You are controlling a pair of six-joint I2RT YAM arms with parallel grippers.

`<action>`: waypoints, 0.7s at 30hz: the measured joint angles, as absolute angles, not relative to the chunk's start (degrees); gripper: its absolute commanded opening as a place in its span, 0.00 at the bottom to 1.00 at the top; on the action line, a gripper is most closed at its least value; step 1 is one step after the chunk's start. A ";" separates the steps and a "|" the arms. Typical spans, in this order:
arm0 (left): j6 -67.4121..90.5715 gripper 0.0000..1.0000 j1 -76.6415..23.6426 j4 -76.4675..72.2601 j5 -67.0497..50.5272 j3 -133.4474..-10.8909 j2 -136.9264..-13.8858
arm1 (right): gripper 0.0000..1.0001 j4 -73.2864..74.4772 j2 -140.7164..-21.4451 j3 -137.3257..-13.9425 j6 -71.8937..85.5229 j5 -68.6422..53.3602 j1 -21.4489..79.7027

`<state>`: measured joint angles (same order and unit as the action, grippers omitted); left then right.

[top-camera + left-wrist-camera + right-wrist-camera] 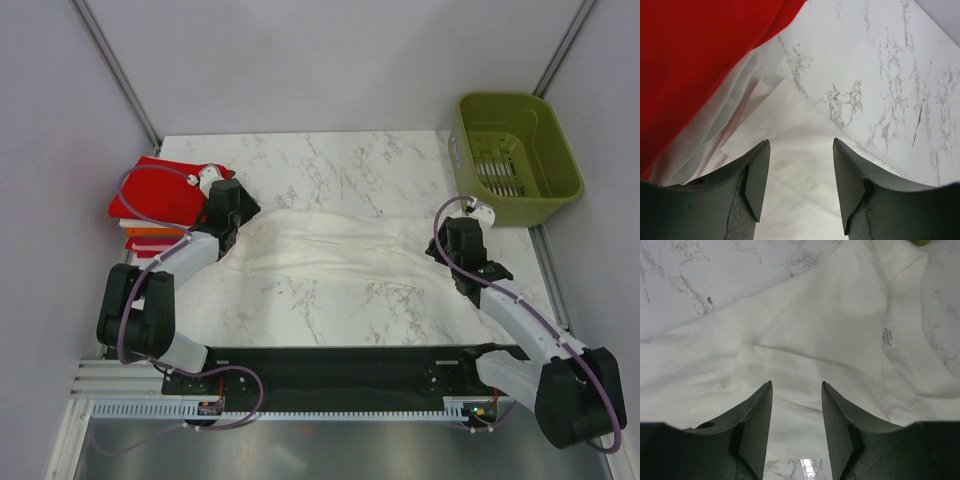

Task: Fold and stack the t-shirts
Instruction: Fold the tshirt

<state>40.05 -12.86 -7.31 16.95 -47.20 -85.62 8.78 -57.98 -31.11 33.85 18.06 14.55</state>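
The far edge (263, 220) (808, 129) of the white t-shirt, close to its end beside the red shirt, should be gripped next by my left gripper.
A large plain white t-shirt (335, 250) lies stretched in a long, partly folded band across the middle of the marble table (340, 165). A stack of folded shirts sits at the far left: a red one (155, 195) on top, orange (150, 233) and white layers under it. My left gripper (222, 222) is open over the white shirt's left end (800, 170), beside the red shirt (695, 65). My right gripper (452, 250) is open over the white shirt's right end (830, 340), with cloth between and under its fingers.
An olive-green plastic basket (518, 155) stands at the back right corner, close behind the right arm. Purple cables loop over both arms. A black bar runs along the table's near edge (340, 360).
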 measured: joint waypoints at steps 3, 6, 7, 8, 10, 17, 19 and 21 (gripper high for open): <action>39.24 0.59 -13.45 -7.31 15.81 -49.08 -86.35 | 0.51 6.83 -64.73 -33.82 32.73 14.96 14.55; 37.74 0.59 -15.51 -6.92 15.38 -51.64 -87.50 | 0.51 5.93 -71.75 -37.45 31.92 12.32 14.59; 37.26 0.58 -16.58 -6.50 15.31 -52.66 -87.94 | 0.51 5.80 -73.58 -38.65 31.75 11.64 14.59; 36.93 0.57 -17.45 -5.93 15.18 -53.60 -88.31 | 0.51 5.61 -75.83 -40.23 31.62 10.66 14.59; 36.23 0.57 -19.81 -5.23 14.87 -55.92 -89.36 | 0.52 4.93 -80.01 -43.24 31.51 8.75 14.59; 35.68 0.55 -26.55 -2.76 13.10 -62.78 -94.63 | 0.53 3.36 -90.61 -50.09 31.48 4.58 14.68; 35.83 0.54 -27.77 -2.48 11.33 -63.86 -97.25 | 0.52 3.22 -93.03 -51.00 31.44 3.81 14.68; 36.21 0.53 -28.49 -2.15 9.26 -64.69 -100.29 | 0.50 3.38 -95.13 -51.53 31.20 2.94 14.68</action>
<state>36.21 -28.49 -2.15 9.26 -64.69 -100.29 3.38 -95.13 -51.53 31.20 2.94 14.68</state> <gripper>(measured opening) 0.538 0.519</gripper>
